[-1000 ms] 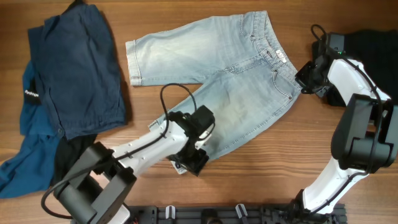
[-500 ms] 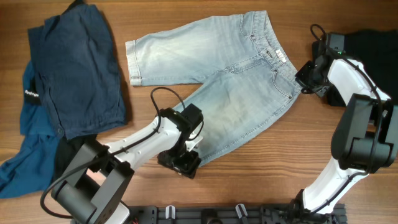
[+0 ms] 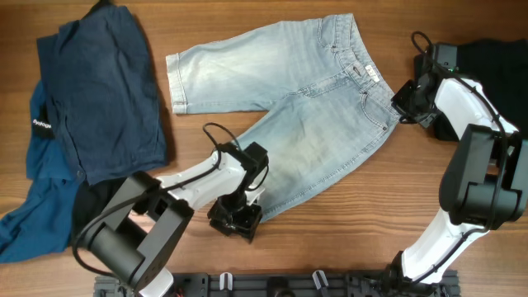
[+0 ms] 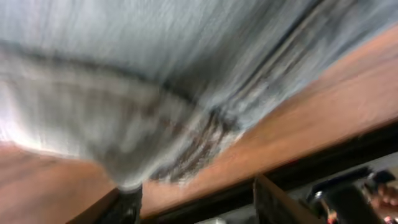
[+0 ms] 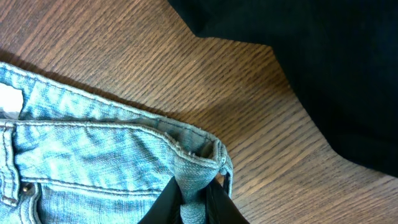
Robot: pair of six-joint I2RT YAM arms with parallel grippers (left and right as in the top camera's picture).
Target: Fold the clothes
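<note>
The cuffed hem hangs bunched against one left gripper finger, so next I back off and pinch the seam at the hem (image 4: pixel 219 119) before folding the leg.
The light blue denim shorts (image 3: pixel 313 124) lie flat in the middle of the table, waistband to the right, one leg pointing left and the other down-left. My left gripper (image 3: pixel 233 221) is at the cuffed hem of the lower leg. In the blurred left wrist view its fingers (image 4: pixel 199 205) stand partly open, with the hem (image 4: pixel 155 74) hanging against the left finger. My right gripper (image 3: pixel 404 106) is at the right waistband corner. In the right wrist view it (image 5: pixel 194 202) is shut on a pinched fold of the waistband (image 5: pixel 93 155).
Dark navy garments (image 3: pixel 99 91) lie piled at the left, over a blue one (image 3: pixel 33 206) and a black one (image 3: pixel 87 206). Another black garment (image 3: pixel 495 58) lies at the far right, close behind my right gripper; it also shows in the right wrist view (image 5: pixel 323 62).
My left gripper has slid to the left along the lower leg's hem, near the table's front. The right arm and the shorts' waistband have not moved.
</note>
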